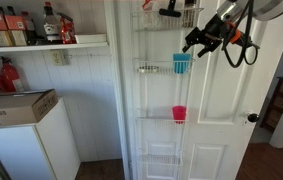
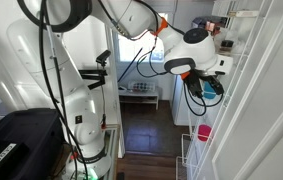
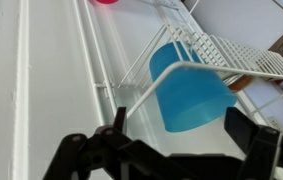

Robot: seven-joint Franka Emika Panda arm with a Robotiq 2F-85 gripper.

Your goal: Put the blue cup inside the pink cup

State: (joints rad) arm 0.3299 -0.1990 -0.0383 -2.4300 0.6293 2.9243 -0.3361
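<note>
The wire rail separates my open gripper from the blue cup's side, so I should reach over it and pinch the cup's rim (image 3: 187, 128).
The blue cup (image 1: 182, 64) stands on the middle wire shelf (image 1: 149, 70) of a rack hung on a white door. It also shows in an exterior view (image 2: 212, 90) and large in the wrist view (image 3: 189, 90), behind the shelf's wire rail. The pink cup (image 1: 179, 114) stands on the shelf below, is also seen in an exterior view (image 2: 204, 131), and shows only as a sliver at the top of the wrist view (image 3: 106, 2). My gripper (image 1: 197, 42) is open just beside the blue cup. In the wrist view (image 3: 181, 135) its two fingers are spread wider than the cup and do not touch it.
The wire rack has more shelves above and below (image 1: 163, 160). A door knob (image 1: 251, 118) is beside the rack. A wall shelf with red bottles (image 1: 11, 30) and a cardboard box (image 1: 16, 105) on a white cabinet stand to one side. My arm base (image 2: 76, 110) stands beside an open doorway.
</note>
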